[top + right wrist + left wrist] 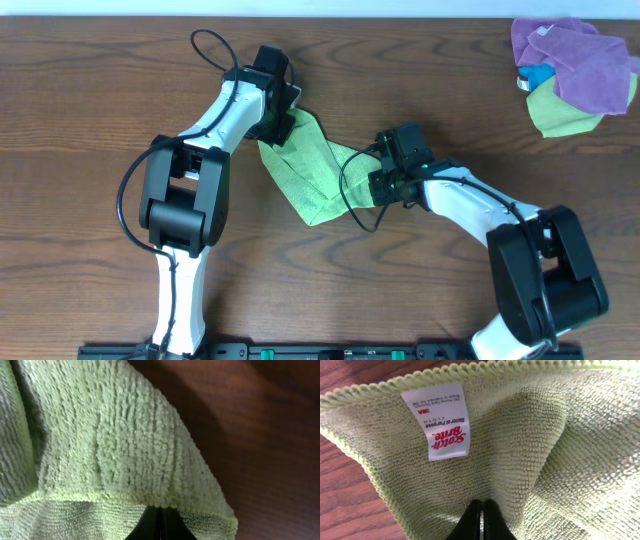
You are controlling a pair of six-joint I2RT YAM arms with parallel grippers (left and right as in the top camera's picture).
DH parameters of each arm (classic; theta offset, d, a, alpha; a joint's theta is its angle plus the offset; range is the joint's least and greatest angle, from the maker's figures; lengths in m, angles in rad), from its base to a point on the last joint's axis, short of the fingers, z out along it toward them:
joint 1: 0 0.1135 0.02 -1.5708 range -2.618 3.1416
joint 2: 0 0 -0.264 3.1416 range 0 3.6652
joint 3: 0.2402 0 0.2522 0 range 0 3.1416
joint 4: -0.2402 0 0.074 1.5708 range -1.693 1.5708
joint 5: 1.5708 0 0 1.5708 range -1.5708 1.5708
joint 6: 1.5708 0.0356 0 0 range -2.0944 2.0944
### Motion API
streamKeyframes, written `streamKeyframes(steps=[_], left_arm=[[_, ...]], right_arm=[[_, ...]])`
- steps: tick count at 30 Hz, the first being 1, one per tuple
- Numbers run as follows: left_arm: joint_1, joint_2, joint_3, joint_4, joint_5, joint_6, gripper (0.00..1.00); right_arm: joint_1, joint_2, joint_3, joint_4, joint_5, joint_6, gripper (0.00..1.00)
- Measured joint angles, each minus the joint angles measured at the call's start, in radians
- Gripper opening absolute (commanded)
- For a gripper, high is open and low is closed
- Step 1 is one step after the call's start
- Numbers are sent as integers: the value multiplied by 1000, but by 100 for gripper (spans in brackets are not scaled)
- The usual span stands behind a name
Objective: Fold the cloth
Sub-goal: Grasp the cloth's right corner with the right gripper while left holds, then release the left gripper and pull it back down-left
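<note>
A bunched fold runs across the cloth beside the hem in my right gripper, so this gripper should first open, take hold of the fold's end (17, 482) and spread out the cloth.
The light lime-green cloth (312, 168) hangs bunched between my two grippers near the table's middle, sagging to the wood below them. My left gripper (284, 122) is shut on its upper left part. In the left wrist view the jaws (482, 510) pinch the fabric (545, 435) just below the white tag (441, 421). My right gripper (378, 163) is shut on the cloth's right end. In the right wrist view the jaws (161, 512) clamp the stitched hem of the cloth (115, 445).
A purple cloth (580, 62) lies bunched over a yellower green cloth (560, 112) with a small blue object (536, 76) at the back right corner. The brown wood table (100, 100) surrounds everything.
</note>
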Motion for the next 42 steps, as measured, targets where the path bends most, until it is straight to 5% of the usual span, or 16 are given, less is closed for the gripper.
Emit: streamKeyframes(steps=[14,23,33,42], left_arm=[[3,0,-10,137,-39,0,6],[15,0,-13,160,-51,0,6],[15,-22,55,73,-34,0,6],[15,-280,82,-69,5,0,6]], right_arm=[[0,-3,49,-294,81,119,1],[0,-5,49,-312,78,160,2],[0,-29,130,-373,80,144,1],[0,-206,232,-495,100,110,2]])
